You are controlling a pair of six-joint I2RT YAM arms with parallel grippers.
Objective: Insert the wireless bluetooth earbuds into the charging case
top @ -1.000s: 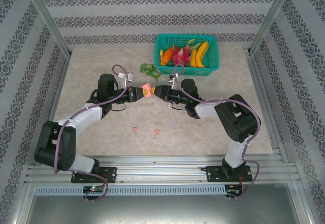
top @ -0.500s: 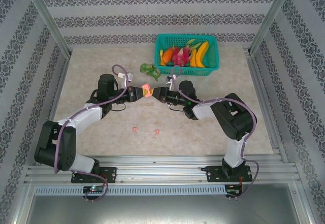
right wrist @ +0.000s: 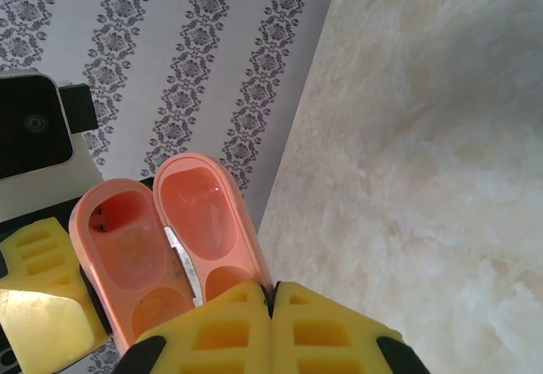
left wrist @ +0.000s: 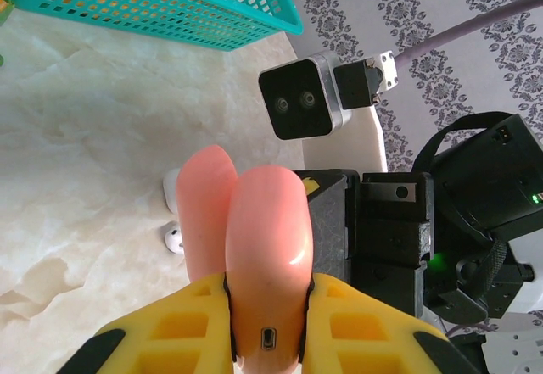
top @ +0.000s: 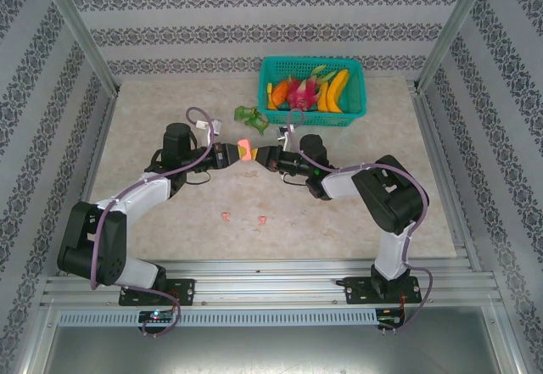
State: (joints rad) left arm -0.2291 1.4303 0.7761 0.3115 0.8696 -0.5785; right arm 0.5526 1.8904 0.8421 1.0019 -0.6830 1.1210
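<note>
The left gripper holds the case with the case's wells facing away, so the right gripper should keep the lid while the left gripper retakes the body (left wrist: 270,230), wells up.
A salmon-pink charging case (top: 244,150) hangs in mid-air over the table between my two grippers. My left gripper (left wrist: 267,293) is shut on the case's body (left wrist: 263,221), its charging port facing the camera. My right gripper (right wrist: 273,293) is shut on the edge of the lid (right wrist: 204,213), which stands open beside the empty base (right wrist: 127,238). Two salmon-pink earbuds (top: 226,216) (top: 261,220) lie on the table nearer the arm bases. Two white earbuds (left wrist: 174,238) (left wrist: 170,189) lie on the table below the case.
A teal basket (top: 356,94) of toy fruit stands at the back of the table. A small green object (top: 251,118) lies just left of it. The right wrist's camera block (left wrist: 301,107) sits behind and to the right of the held case.
My right gripper has moved a little left and shut on the case's lid edge. The left arm and the case have hardly moved.
</note>
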